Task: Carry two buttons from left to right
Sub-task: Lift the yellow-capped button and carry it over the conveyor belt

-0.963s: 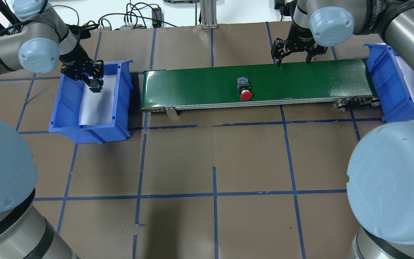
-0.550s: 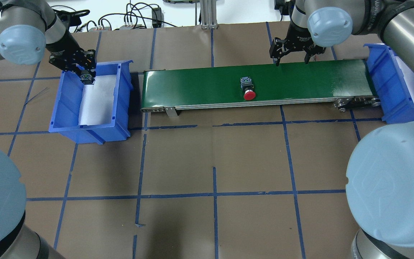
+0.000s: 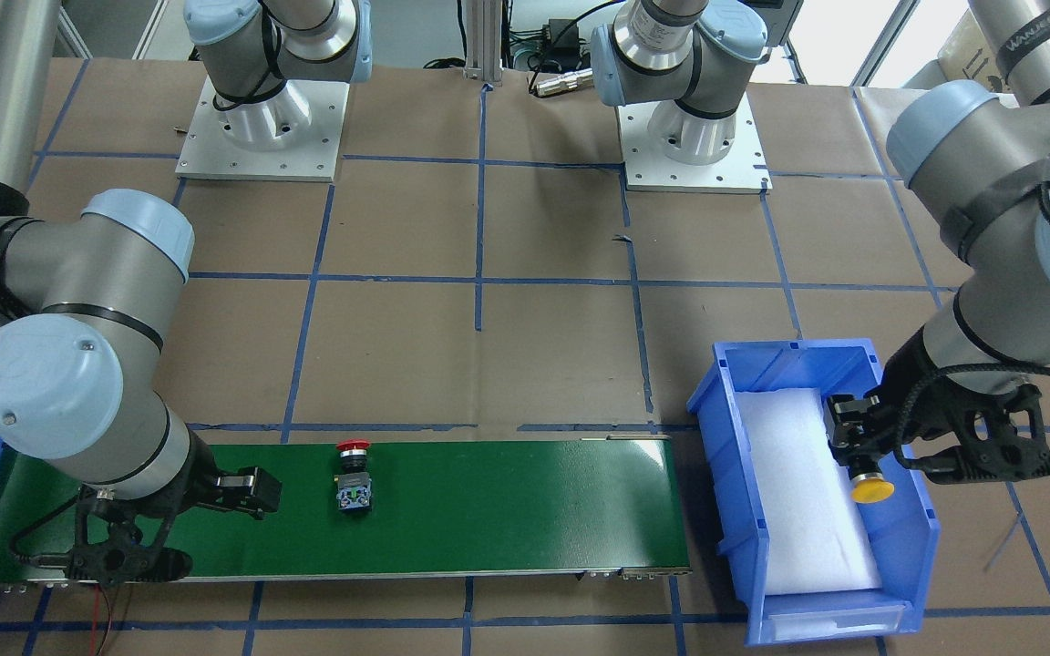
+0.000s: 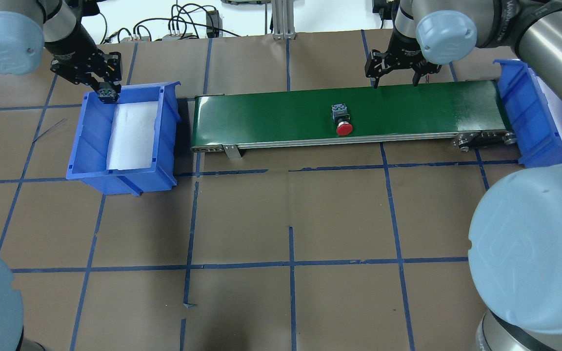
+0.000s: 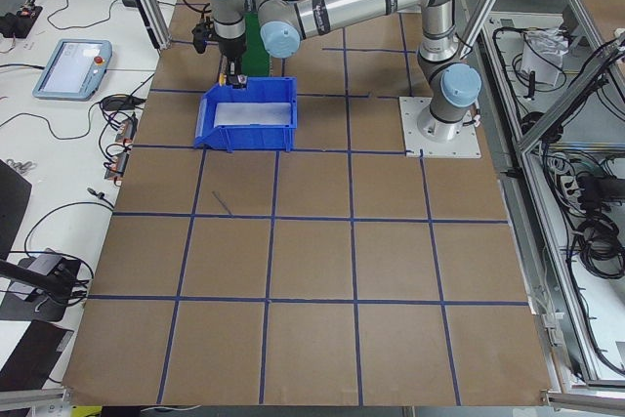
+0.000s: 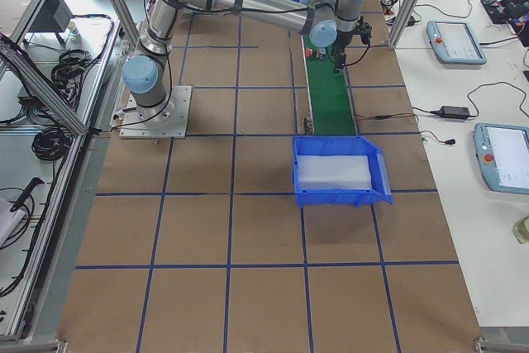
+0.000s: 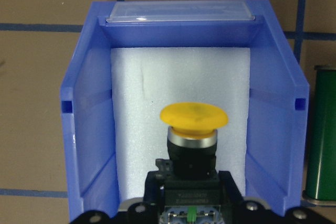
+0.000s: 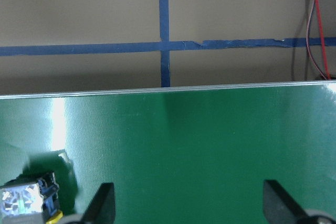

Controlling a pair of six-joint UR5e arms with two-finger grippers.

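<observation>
I need to have my left gripper let go of the yellow button on the green conveyor belt's end (image 3: 657,529), beside the foam-lined blue bin.
My left gripper (image 4: 107,90) is shut on the yellow button (image 7: 193,120) by its black collar and grey block. It is held on its side, cap toward the far edge, over the far end of the left blue bin (image 4: 166,127), above the white foam. The yellow button (image 3: 871,491) also shows in the front-facing view. The red button (image 4: 342,120) lies on its side on the green conveyor belt (image 4: 271,113), a little right of the middle. My right gripper (image 4: 396,81) is open over the belt's far edge, right of the red button (image 3: 354,472). Only its grey block (image 8: 25,201) shows in the right wrist view.
A second blue bin (image 4: 520,114) sits at the right end of the conveyor. Brown paper with blue tape lines covers the table. Cables and a metal post lie beyond the far edge. Arm elbows loom large at the overhead view's lower corners.
The left gripper has lifted the yellow button out of the bin toward its far rim. The red button has travelled rightward along the belt. The right gripper has stayed roughly in place.
</observation>
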